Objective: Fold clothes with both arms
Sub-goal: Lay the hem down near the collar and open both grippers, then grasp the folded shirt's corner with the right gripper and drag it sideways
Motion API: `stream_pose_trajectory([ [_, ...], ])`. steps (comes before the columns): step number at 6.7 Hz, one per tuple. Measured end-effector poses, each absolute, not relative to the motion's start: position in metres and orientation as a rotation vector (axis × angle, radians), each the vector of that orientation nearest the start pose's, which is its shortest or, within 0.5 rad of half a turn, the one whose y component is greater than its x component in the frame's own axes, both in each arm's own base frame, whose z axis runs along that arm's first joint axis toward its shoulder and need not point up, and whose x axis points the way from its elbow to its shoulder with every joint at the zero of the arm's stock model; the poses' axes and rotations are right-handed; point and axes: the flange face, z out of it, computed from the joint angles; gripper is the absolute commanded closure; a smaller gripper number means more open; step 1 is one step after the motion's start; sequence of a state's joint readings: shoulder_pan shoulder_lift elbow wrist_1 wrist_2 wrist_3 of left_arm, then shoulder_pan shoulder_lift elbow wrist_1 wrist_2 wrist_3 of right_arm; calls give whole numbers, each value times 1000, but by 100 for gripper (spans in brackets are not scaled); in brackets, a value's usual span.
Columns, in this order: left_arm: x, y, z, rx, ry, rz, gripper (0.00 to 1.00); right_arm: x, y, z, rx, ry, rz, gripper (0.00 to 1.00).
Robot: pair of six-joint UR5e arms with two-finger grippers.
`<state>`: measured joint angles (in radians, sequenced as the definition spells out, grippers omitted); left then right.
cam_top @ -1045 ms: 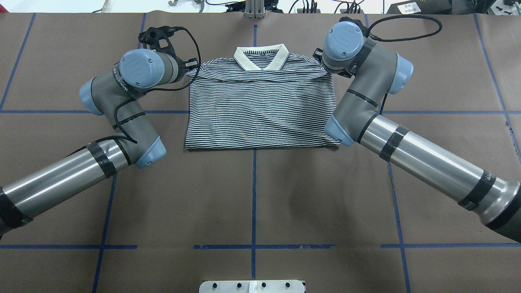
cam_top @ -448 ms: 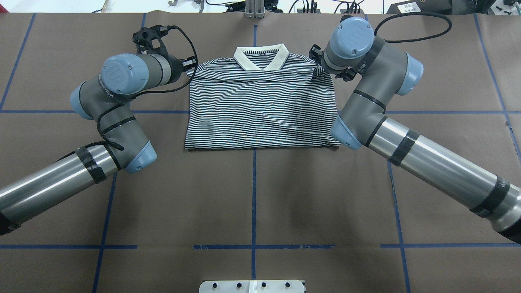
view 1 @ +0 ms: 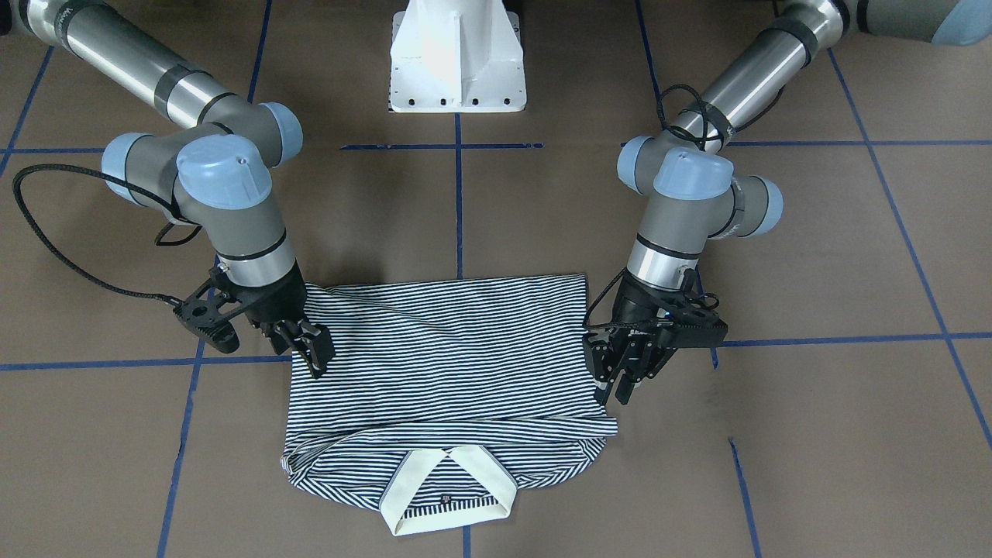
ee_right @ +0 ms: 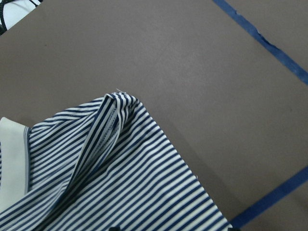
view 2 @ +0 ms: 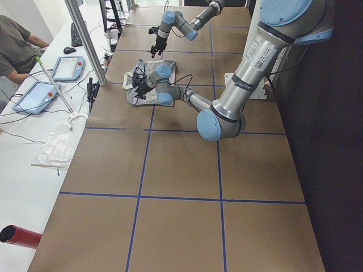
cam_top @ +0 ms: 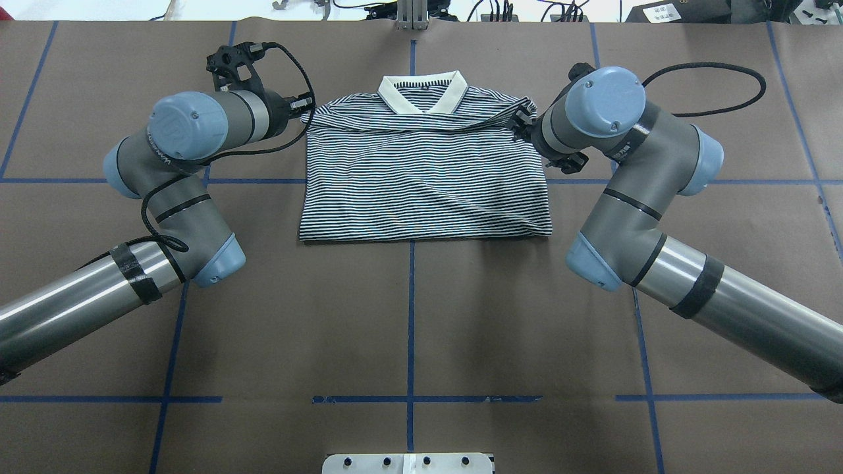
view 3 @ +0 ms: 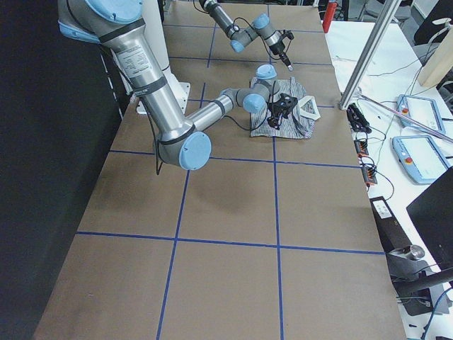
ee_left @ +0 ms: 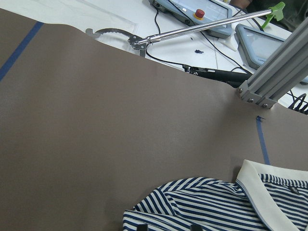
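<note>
Next, I grab the folded-edge corner [view 1: 313, 291] of the striped polo shirt with my right gripper on its own side, opposite the collar end.
The striped polo shirt [cam_top: 421, 178] lies folded in a rectangle at the far middle of the table, its cream collar [cam_top: 423, 92] away from the robot. From across the table the shirt [view 1: 442, 349] shows a folded band above the collar [view 1: 446, 496]. My left gripper [view 1: 616, 386] hangs open, fingertips down, at the shirt's side edge near the shoulder. My right gripper [view 1: 316, 358] hovers open over the opposite edge, its fingers holding nothing. Shirt cloth [ee_left: 202, 202], brown table, the aluminium post and the side bench fill the left wrist view. A peaked sleeve corner [ee_right: 118, 98] appears in the right wrist view.
The white pedestal base [view 1: 457, 62] stands at the robot's side of the table. An aluminium post [cam_top: 411, 13] rises just beyond the collar. A side bench carries tablets [view 2: 37, 96] where a person [view 2: 17, 45] sits. Blue tape lines [cam_top: 410, 316] cross the brown cover.
Both arms have swung outward from the shirt's shoulders, the right one farther, toward the robot and to the right. The shirt has stayed where it lay.
</note>
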<state>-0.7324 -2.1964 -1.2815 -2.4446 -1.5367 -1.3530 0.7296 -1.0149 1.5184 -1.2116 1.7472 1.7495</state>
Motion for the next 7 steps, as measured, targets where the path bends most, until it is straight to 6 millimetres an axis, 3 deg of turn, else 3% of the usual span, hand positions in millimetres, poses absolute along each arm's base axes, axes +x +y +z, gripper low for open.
stream_pose_trajectory([
  [2,467,-599,320,580,1078,-474,59,-455,-531,332,32,-901,780,21],
  [5,473,-594,323,563,1082,-483,59,-470,-472,364,-46,-877,777,25],
  [6,473,-594,323,562,1082,-484,59,-472,-463,372,-57,-865,773,35],
  [7,473,-594,324,562,1081,-484,59,-474,-459,376,-62,-859,770,69],
])
